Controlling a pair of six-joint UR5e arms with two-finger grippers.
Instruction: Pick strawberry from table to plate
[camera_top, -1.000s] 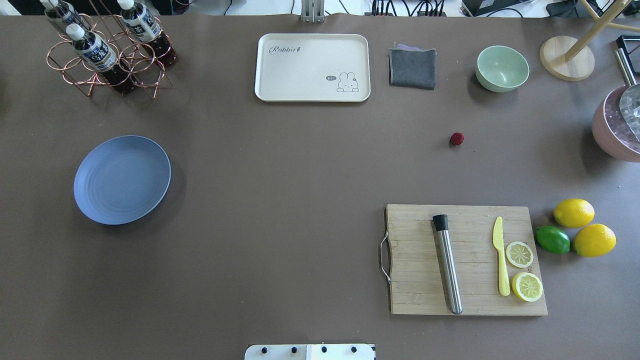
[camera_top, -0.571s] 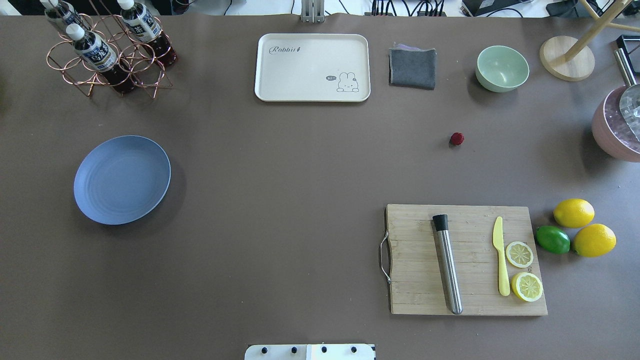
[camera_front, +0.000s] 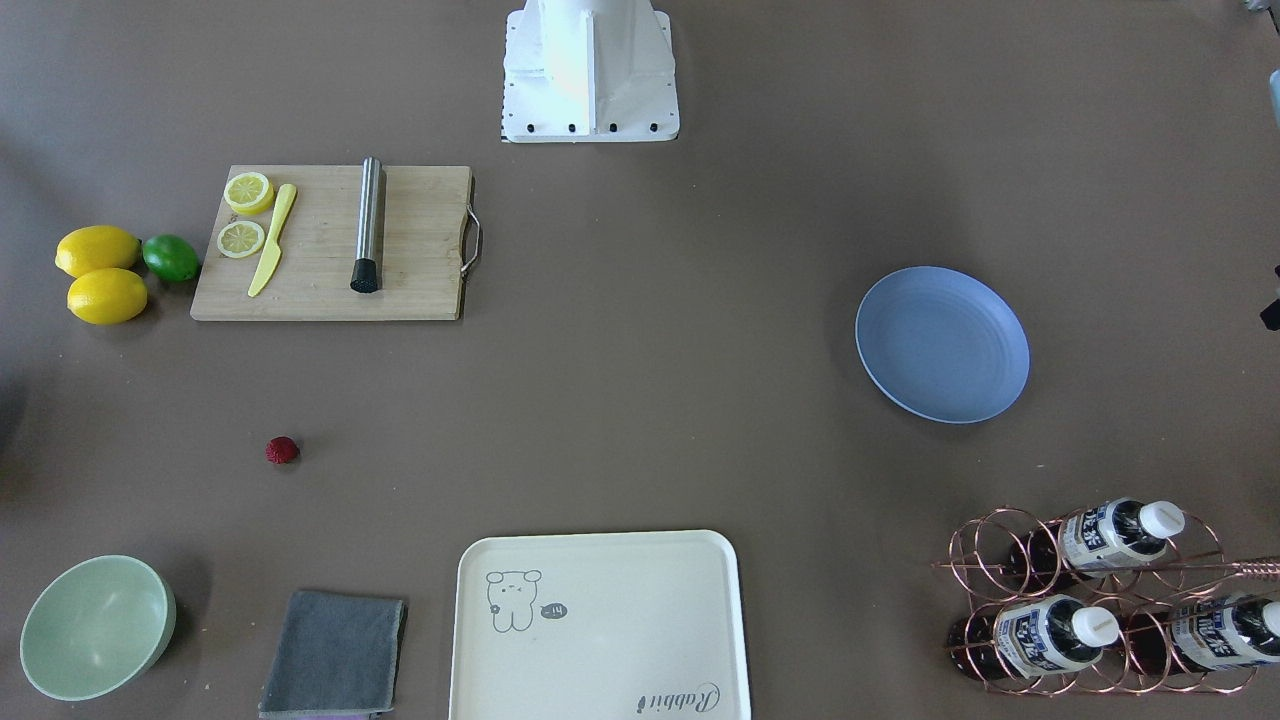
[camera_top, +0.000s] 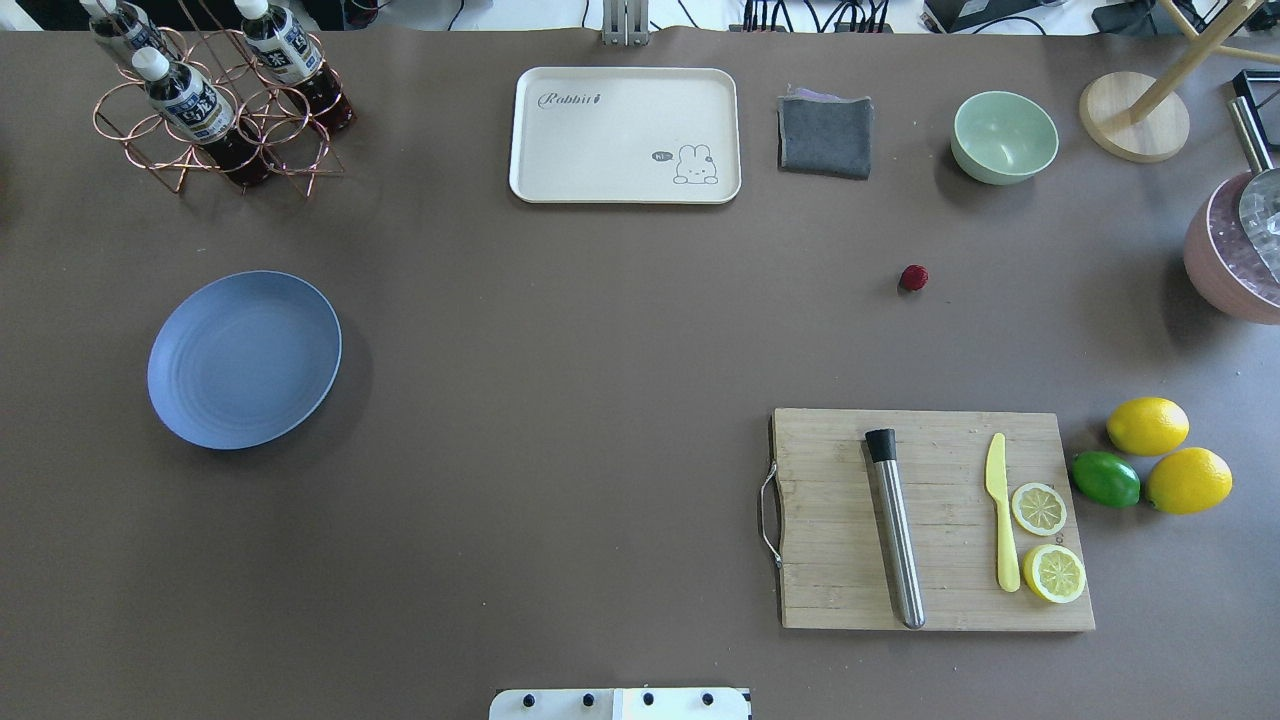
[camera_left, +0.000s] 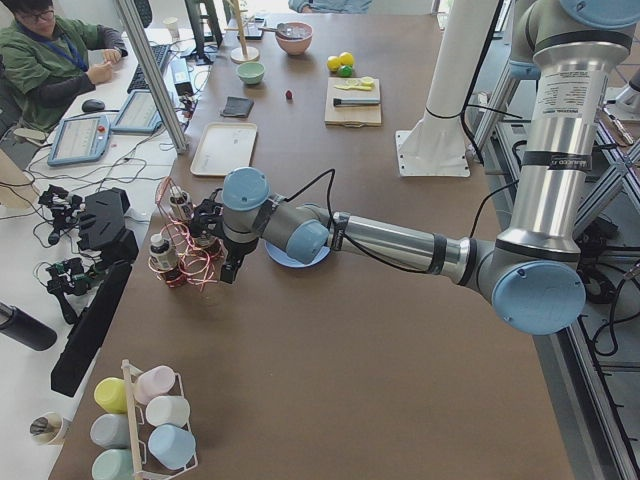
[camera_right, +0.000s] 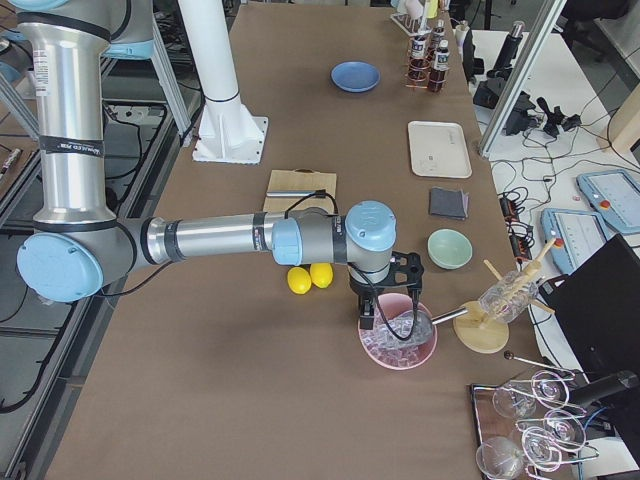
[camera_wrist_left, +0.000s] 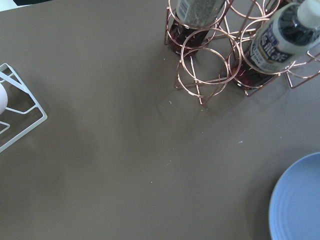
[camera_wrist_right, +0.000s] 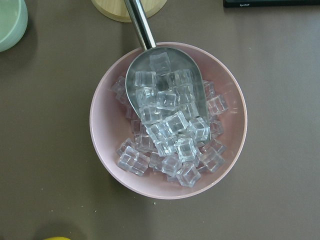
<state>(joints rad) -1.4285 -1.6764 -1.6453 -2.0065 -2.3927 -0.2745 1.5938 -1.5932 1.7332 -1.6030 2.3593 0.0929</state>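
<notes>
The blue-grey plate is next for my left gripper, which should go there and close on the plate's rim (camera_front: 1028, 349) (camera_wrist_left: 270, 230), on the side farthest from the cutting board.
The strawberry (camera_top: 913, 277) (camera_front: 282, 450), a tiny dark-red berry, lies alone on the brown table (camera_top: 560, 330), between the green bowl and the cutting board. Far across the table sits the blue-grey plate (camera_top: 244, 359) (camera_front: 942, 344), with nothing on it. Only the side views show the grippers. My left gripper (camera_left: 232, 272) hangs beside the bottle rack, near the plate (camera_left: 300, 257); its wrist view catches the plate's rim (camera_wrist_left: 297, 200). Over a pink bowl of ice hovers my right gripper (camera_right: 385, 318). Both are open.
A cutting board (camera_top: 930, 520) carries a steel muddler, a yellow knife and lemon slices; two lemons (camera_top: 1148, 425) and a lime lie beside it. At the far edge stand a cream tray (camera_top: 625, 135), grey cloth (camera_top: 825, 135), green bowl (camera_top: 1004, 137) and copper bottle rack (camera_top: 215, 100). The ice bowl (camera_wrist_right: 167, 120) holds a scoop.
</notes>
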